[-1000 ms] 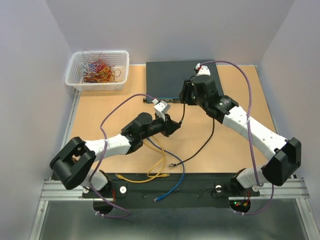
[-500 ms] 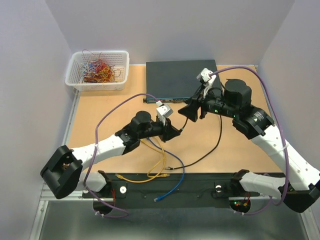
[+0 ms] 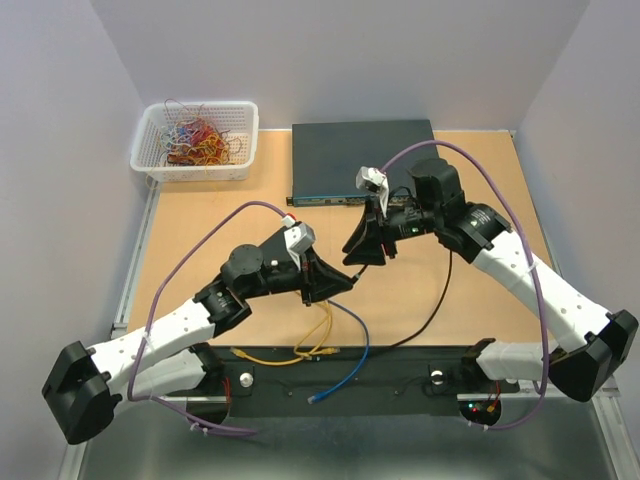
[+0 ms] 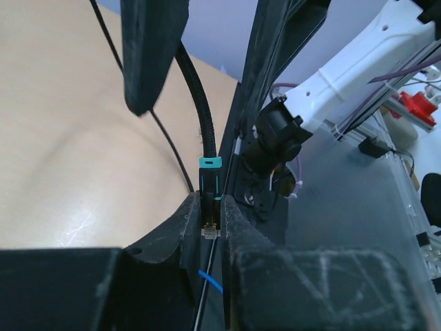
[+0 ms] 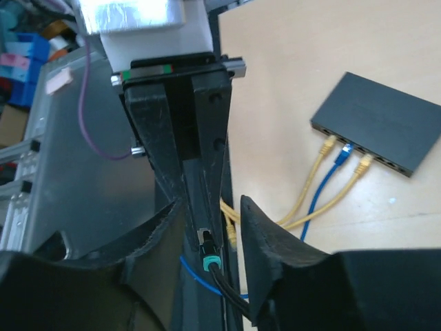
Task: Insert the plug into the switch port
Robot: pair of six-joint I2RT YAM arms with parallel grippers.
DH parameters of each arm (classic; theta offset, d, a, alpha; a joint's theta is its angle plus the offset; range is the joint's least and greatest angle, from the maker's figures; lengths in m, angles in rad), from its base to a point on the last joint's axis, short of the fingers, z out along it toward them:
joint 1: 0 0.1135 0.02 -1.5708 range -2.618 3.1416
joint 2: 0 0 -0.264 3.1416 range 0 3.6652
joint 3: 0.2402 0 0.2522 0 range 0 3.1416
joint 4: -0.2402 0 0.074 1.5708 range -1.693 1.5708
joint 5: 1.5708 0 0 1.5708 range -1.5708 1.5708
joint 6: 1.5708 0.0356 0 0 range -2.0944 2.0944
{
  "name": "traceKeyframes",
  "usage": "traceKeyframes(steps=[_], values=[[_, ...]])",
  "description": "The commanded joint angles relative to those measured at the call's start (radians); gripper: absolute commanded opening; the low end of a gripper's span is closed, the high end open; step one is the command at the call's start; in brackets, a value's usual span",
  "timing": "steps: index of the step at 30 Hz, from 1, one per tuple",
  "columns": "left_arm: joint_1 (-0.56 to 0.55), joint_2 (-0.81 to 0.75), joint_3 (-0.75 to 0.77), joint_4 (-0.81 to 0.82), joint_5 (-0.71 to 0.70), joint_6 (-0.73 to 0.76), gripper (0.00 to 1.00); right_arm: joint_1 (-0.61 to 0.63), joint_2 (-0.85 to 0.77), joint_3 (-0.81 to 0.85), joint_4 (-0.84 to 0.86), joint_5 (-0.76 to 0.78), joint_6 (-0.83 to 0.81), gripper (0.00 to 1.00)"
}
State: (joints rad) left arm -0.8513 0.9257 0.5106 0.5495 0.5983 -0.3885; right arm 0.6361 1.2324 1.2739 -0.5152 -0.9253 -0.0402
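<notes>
My left gripper's fingers are covering the plug's clear tip, so my right gripper needs to take the black cable (image 4: pixel 204 124) behind the teal collar to free the plug's tip for the port.
The plug (image 4: pixel 209 207) has a clear tip and a teal collar on a black cable. My left gripper (image 4: pixel 209 212) is shut on it, held above the table. In the right wrist view the plug (image 5: pixel 207 249) sits in the left gripper's fingers, between the spread fingers of my open right gripper (image 5: pixel 210 217). The small black box (image 5: pixel 375 131) lies on the table, with two yellow cables and one blue cable in sockets along its long edge. In the top view the left gripper (image 3: pixel 340 283) and right gripper (image 3: pixel 358 250) meet tip to tip, and the box is hidden under them.
The big dark rack switch (image 3: pixel 360 150) lies at the back. A white basket (image 3: pixel 195 140) of coloured wires stands at the back left. Yellow cables (image 3: pixel 300 350) and a blue cable (image 3: pixel 350 365) trail to the near edge. The black cable (image 3: pixel 435 300) loops off right.
My right gripper swung from near the rack switch, left and nearer, to meet the left gripper. The left gripper drew back toward the near edge, and both elbows swung outward.
</notes>
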Motion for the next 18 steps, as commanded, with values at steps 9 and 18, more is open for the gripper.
traceKeyframes(steps=[9,18], values=[[-0.006,-0.106,0.103,-0.15,-0.152,-0.009,0.0,0.048,-0.008,-0.045,0.009,-0.095,0.025,0.33],[-0.006,-0.126,0.186,-0.29,-0.213,0.036,0.0,0.074,0.021,-0.031,0.007,-0.005,0.028,0.34]])
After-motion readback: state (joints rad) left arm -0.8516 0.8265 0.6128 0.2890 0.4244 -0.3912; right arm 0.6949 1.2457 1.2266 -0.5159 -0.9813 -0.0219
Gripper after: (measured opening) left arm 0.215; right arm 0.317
